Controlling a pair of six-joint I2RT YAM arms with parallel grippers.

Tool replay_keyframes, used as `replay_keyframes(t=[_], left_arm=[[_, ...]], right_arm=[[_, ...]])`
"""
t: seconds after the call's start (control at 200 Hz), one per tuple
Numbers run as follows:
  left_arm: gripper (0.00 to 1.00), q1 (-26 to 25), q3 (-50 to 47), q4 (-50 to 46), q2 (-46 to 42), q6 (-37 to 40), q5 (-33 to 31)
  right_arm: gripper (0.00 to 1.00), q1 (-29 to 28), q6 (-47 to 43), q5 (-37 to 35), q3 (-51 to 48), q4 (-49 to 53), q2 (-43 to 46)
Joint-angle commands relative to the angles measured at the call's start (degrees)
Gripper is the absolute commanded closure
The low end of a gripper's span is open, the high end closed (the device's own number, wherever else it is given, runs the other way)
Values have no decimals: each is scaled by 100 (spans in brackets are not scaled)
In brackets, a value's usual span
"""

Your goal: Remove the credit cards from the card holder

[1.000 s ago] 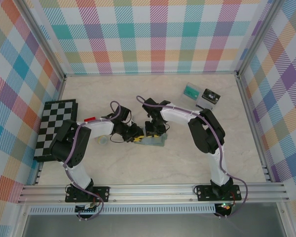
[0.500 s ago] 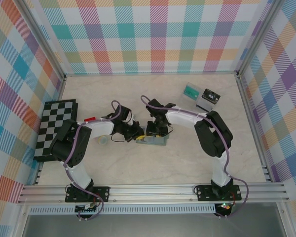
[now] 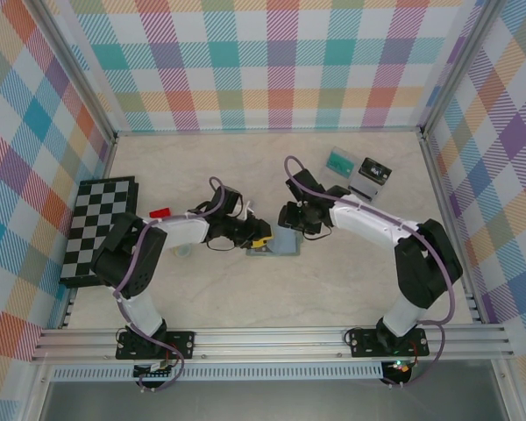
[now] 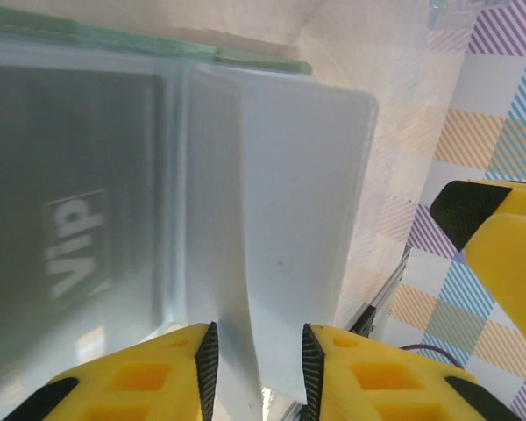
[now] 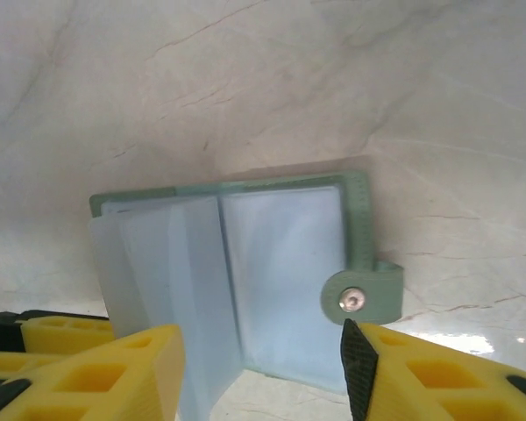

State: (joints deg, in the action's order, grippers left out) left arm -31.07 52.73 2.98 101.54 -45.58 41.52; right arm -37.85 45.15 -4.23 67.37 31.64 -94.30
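Note:
The clear sleeve leaf between the left gripper's fingertips is empty, so it should back away and take the VIP card's sleeve (image 4: 77, 237) next to it.
The card holder (image 3: 278, 246) lies open on the table between both arms. In the right wrist view its grey-teal cover (image 5: 359, 219), clear sleeves and snap tab (image 5: 358, 300) face up. My left gripper (image 3: 260, 237) is at its left edge, open, with one clear sleeve leaf (image 4: 285, 202) loose between the jaws (image 4: 259, 368). A dark credit card (image 4: 79, 254) marked VIP sits in the sleeve beside it. My right gripper (image 3: 289, 217) hangs open just above the holder's far edge, its jaws (image 5: 263, 377) wide apart and touching nothing.
A chequered board (image 3: 101, 226) lies at the left wall. A clear plastic tray (image 3: 359, 171) stands at the back right. A small red flat piece (image 3: 160, 212) rests beside my left arm. Metal frame rails border the table.
My right gripper has lifted off the holder, swung right and opened. My left gripper has slid right along the holder, closed briefly, then opened again. The holder has shifted slightly right.

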Motion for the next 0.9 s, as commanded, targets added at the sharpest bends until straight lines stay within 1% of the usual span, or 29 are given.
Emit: replay_keyframes(t=[0.0, 0.12, 0.275, 0.465, 0.62, 0.74, 0.83, 0.895], left_arm=[[63, -154, 274, 253, 191, -83, 90], [59, -332, 522, 180, 424, -105, 25], [57, -482, 749, 4, 697, -104, -123], [48, -523, 818, -14, 791, -123, -155], [48, -481, 846, -283, 522, 4, -333], [49, -260, 747, -615, 113, 107, -617], [51, -1, 581, -945, -263, 205, -937], [56, 191, 430, -1251, -577, 285, -1344]], right_arm=[[46, 1, 235, -320, -158, -101, 273], [45, 48, 304, -456, -318, -147, 457], [44, 102, 355, -500, -448, -153, 601], [44, 125, 372, -544, -523, -143, 721], [44, 138, 295, -492, -507, -160, 756], [45, 137, 169, -398, -480, -213, 755], [45, 137, -9, -211, -447, -318, 722], [46, 129, -163, 23, -381, -400, 624]])
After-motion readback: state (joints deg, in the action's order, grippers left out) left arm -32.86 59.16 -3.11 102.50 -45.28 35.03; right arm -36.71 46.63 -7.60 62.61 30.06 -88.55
